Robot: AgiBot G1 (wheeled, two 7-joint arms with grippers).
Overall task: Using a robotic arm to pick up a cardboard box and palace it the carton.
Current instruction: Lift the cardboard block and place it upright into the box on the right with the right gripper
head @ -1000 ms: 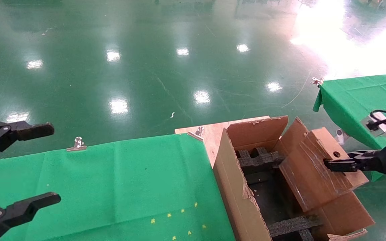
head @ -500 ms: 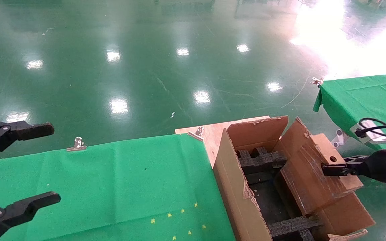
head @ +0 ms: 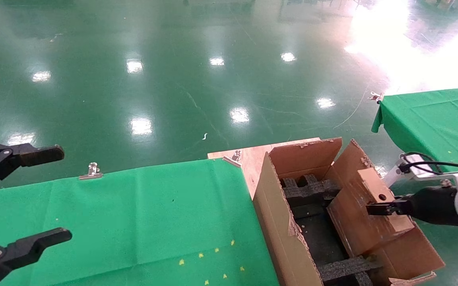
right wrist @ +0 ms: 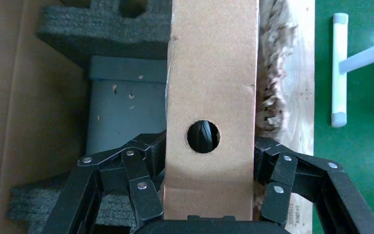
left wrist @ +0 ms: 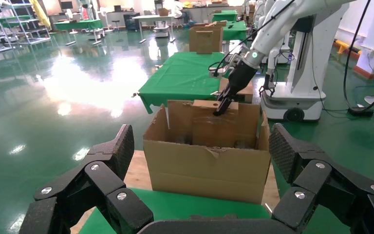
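I need to set the cardboard box, now tilted inside the big carton, down between the black foam inserts along the carton's side [head: 342, 227] using my right gripper.
My right gripper [head: 376, 208] is shut on the small taped cardboard box [head: 366, 216], gripping its two broad faces just below the narrow side with the round hole [right wrist: 203, 136]. The box stands tilted inside the big carton [head: 280, 222], against its right wall, above the black foam inserts [head: 308, 188]. The right wrist view shows the fingers [right wrist: 136, 180] clamped on both sides of the box [right wrist: 209, 97]. The left wrist view shows the carton [left wrist: 209, 156] with the white robotic arm [left wrist: 277, 24] reaching into it. My left gripper [head: 18, 198] is open and empty at the far left, over the green table.
The green-clothed table [head: 133, 222] lies left of the carton, with metal clips [head: 92, 171] on its far edge and a bare wooden corner [head: 253, 157]. A second green table [head: 431, 115] stands at the right. Shiny green floor lies beyond.
My right gripper has moved left and down with the cardboard box, lowering it deeper into the carton. The left arm has not moved.
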